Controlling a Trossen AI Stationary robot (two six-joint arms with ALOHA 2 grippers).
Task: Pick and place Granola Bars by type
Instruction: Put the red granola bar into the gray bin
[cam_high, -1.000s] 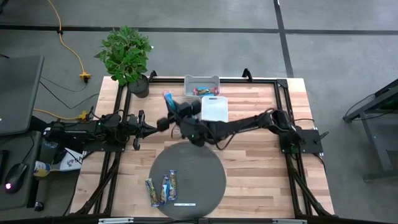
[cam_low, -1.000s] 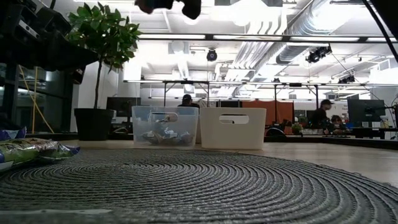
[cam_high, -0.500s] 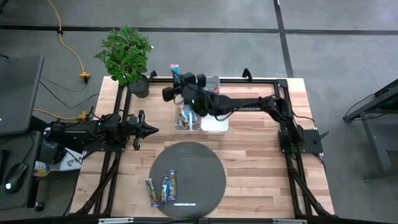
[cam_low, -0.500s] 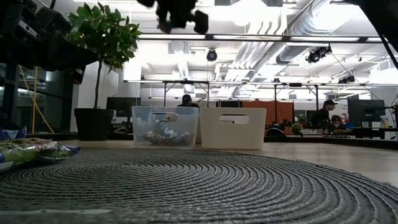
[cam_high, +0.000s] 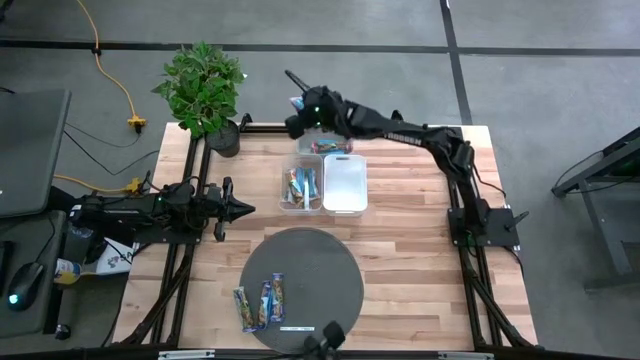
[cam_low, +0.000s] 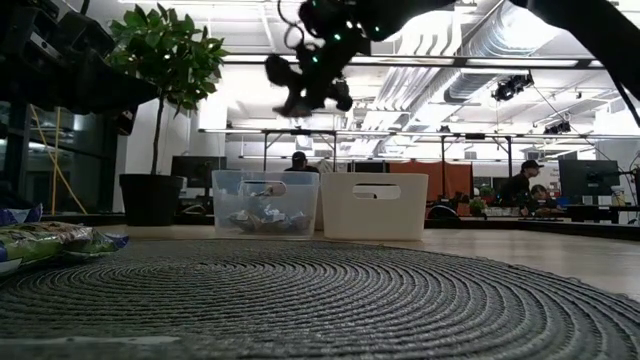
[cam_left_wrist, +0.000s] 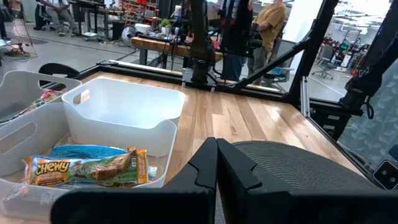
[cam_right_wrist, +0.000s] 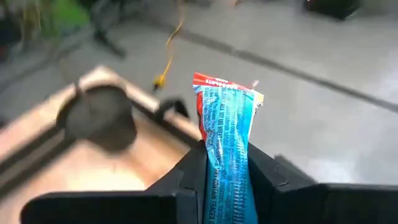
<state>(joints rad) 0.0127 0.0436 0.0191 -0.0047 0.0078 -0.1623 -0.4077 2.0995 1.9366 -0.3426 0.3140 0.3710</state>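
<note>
The robot's right gripper needs to release the blue bar against the reddish bars in the far grey bin (cam_high: 321, 139).
My right gripper (cam_high: 300, 108) hangs high over the table's far edge, beside the plant pot, shut on a blue granola bar (cam_right_wrist: 227, 124) with a red end. In the low view it (cam_low: 303, 90) hovers above the clear bin (cam_low: 265, 203). That clear bin (cam_high: 300, 188) holds several bars, among them an orange-brown one (cam_left_wrist: 87, 168) and a blue one (cam_left_wrist: 81, 151). Three more bars (cam_high: 260, 302) lie flat on the round grey mat (cam_high: 320, 270). My left gripper (cam_high: 245, 208) waits shut at the table's left, level, touching nothing. My right gripper pinches the blue bar between its two fingers (cam_right_wrist: 186, 180), on the bar's two long sides at its lower part (cam_right_wrist: 225, 168). The fingers lie along the bar. Its red-edged end (cam_right_wrist: 217, 81) sticks out past the fingertips, and the bar is lifted clear of everything.
A white bin (cam_high: 345, 185) stands beside the clear bin. A grey bin (cam_high: 335, 148) with reddish bars sits by the far edge, partly under my right arm. A potted plant (cam_high: 205, 90) stands at the far left corner. A thin white strip (cam_high: 297, 328) lies on the mat's near edge.
My right gripper has swung from above the table's middle toward the far edge, carrying the blue bar, and has turned as it went. The arm no longer covers the clear bin with bars. The hold has stayed shut.
</note>
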